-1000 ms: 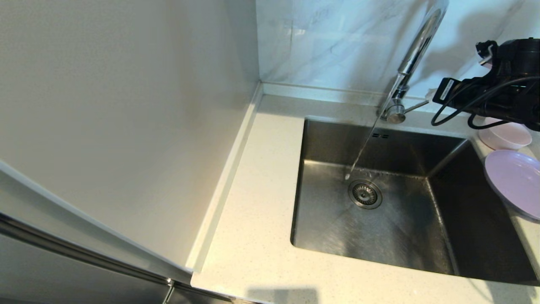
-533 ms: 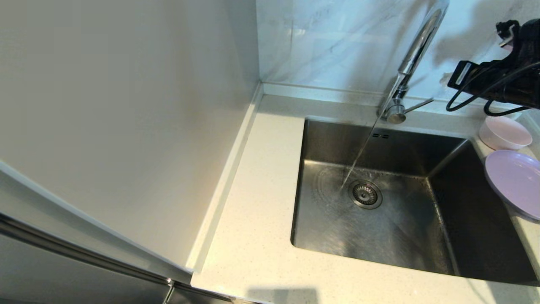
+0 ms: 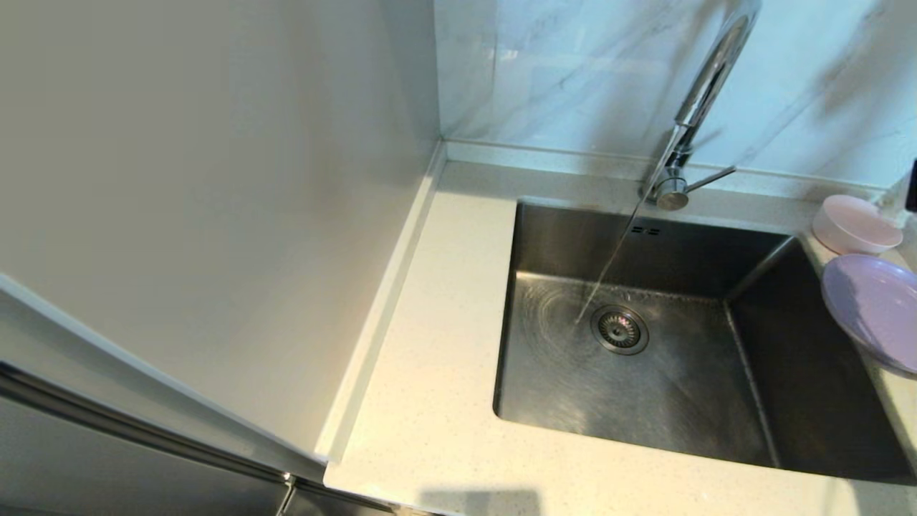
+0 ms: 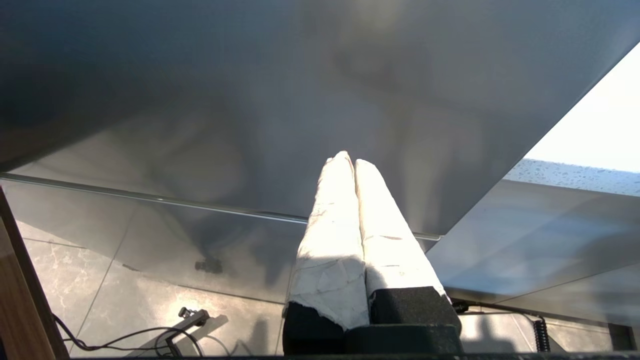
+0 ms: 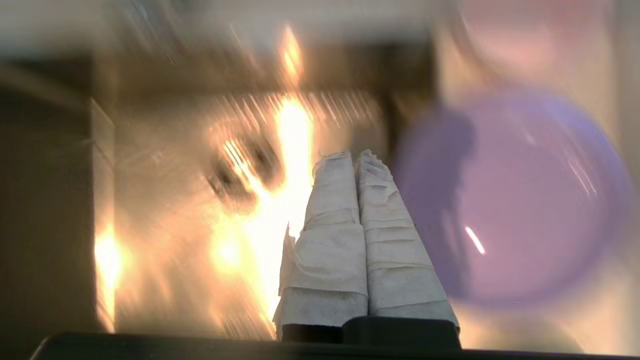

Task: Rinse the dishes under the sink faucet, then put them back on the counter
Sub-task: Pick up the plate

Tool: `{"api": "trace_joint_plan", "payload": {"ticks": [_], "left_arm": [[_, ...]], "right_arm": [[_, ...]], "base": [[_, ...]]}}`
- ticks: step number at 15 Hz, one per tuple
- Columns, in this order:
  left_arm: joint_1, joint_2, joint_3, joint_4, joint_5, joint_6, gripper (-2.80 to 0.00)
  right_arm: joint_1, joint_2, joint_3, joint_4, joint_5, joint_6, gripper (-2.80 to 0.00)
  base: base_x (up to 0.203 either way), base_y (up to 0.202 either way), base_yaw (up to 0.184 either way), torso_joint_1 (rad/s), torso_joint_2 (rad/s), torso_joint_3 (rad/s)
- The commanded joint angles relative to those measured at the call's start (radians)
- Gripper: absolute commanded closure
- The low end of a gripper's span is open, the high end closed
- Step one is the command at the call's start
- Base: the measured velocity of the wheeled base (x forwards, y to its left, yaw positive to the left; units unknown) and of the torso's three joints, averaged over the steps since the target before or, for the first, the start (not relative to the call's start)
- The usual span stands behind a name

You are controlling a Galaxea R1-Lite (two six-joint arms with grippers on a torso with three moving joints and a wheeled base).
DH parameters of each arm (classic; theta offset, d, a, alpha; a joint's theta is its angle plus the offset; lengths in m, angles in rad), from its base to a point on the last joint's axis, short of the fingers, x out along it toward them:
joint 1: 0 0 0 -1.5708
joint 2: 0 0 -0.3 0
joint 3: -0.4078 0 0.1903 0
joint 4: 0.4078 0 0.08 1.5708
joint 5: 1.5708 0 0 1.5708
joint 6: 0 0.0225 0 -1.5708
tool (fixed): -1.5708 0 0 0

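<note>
The rim of the lilac plate [image 3: 834,314] [image 5: 409,195] hangs over the sink on one side, and that is the side my right gripper will close on.
Water runs from the chrome faucet [image 3: 706,79] into the steel sink [image 3: 809,373], landing just left of the drain strainer [image 3: 620,330]. The pink bowl [image 3: 856,223] and lilac plate [image 3: 870,304] rest on the counter [image 3: 437,358] to the right of the sink. In the head view only a dark sliver of my right arm [image 3: 913,186] shows at the right edge. My right gripper [image 5: 356,156] is shut and empty, hovering above the sink's right side with the plate [image 5: 520,200] just beside it. My left gripper [image 4: 349,159] is shut and empty, parked low.
The faucet's thin lever [image 3: 709,177] points right, toward the bowl. A tall cream side panel [image 3: 215,215] walls off the counter's left. The marble tiled wall [image 3: 573,72] stands behind. The left wrist view shows a grey cabinet front [image 4: 250,100] and floor tiles with cables.
My right arm has pulled back from the faucet lever to the right, almost out of the head view. The water stream has grown steadier and spread ripples over the sink floor.
</note>
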Motion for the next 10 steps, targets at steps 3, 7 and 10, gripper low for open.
{"api": "trace_joint_plan", "payload": {"ticks": [3,7,10], "left_arm": [[0.000,0.000,0.000,0.000,0.000,0.000,0.00],[0.000,0.000,0.000,0.000,0.000,0.000,0.00],[0.000,0.000,0.000,0.000,0.000,0.000,0.00]], "right_arm": [[-0.051,-0.201,0.132,0.301,-0.132,-0.336,0.00],[-0.057,-0.197,0.184,0.307,-0.153,-0.399,0.00],[-0.067,-0.109,0.171,0.305,-0.163,-0.395,-2.80]], "base": [[0.000,0.000,0.000,0.000,0.00,0.000],[0.000,0.000,0.000,0.000,0.00,0.000],[0.000,0.000,0.000,0.000,0.00,0.000]]}}
